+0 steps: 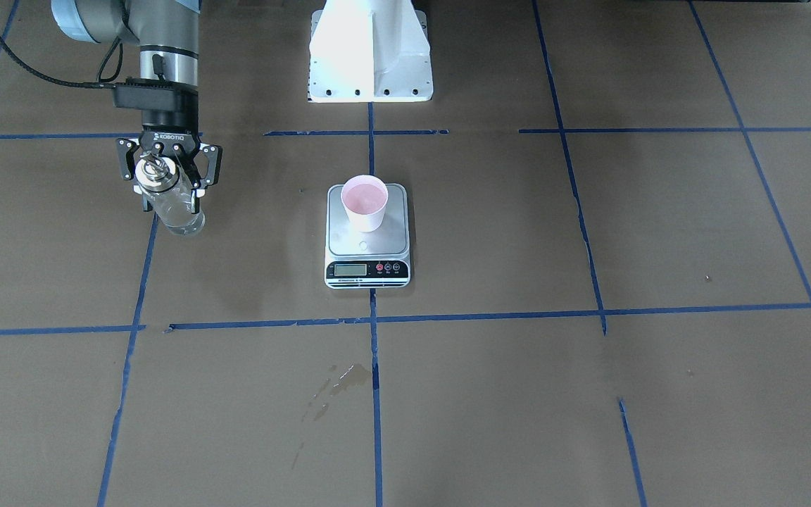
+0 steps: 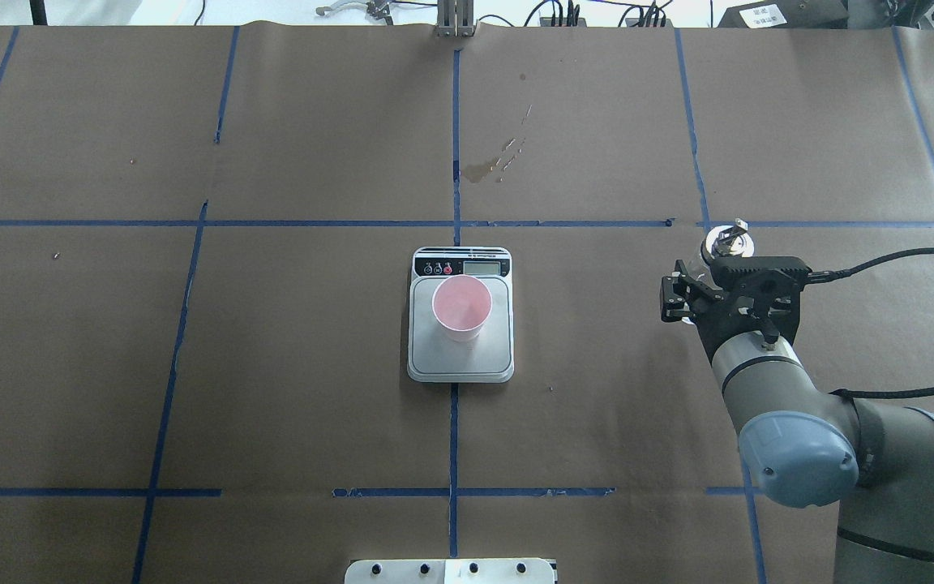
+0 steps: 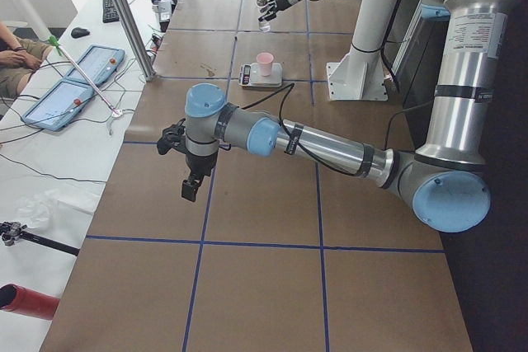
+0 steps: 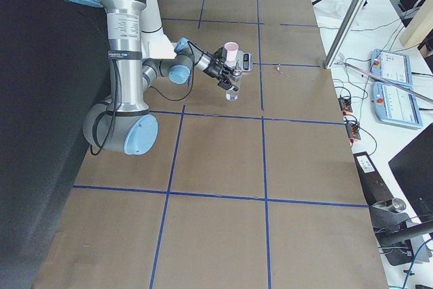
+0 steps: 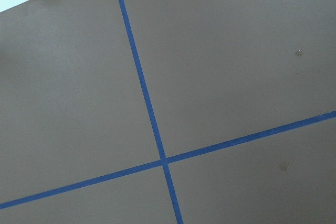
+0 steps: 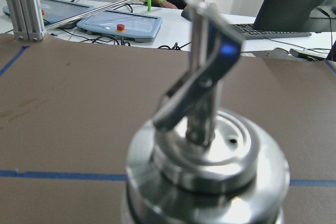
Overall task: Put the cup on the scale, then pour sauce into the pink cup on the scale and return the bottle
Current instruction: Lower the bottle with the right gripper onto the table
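Next, I let go of the clear glass bottle with my right gripper on the blue tape line (image 1: pixel 159 248) that is beside it, before the place where the tape crosses.
The pale pink cup (image 1: pixel 365 204) stands upright on the far part of the silver scale (image 1: pixel 367 271), in the middle of the table; both also show in the overhead view, the cup (image 2: pixel 461 308) on the scale (image 2: pixel 434 361). My right gripper (image 1: pixel 170 193) is shut on the clear glass bottle (image 1: pixel 174 211), upright, base a little above the table. Its silver pour spout (image 6: pixel 205 103) fills the right wrist view. I cannot make out the liquid level. My left gripper (image 3: pixel 190 190) hangs open over bare paper far from the scale.
Blue tape lines divide the brown paper into squares. A dried stain (image 1: pixel 346 380) lies on the operators' side of the scale. The white robot base (image 1: pixel 370 63) stands behind the scale. A side table with tablets (image 3: pixel 74 80) runs along the far edge.
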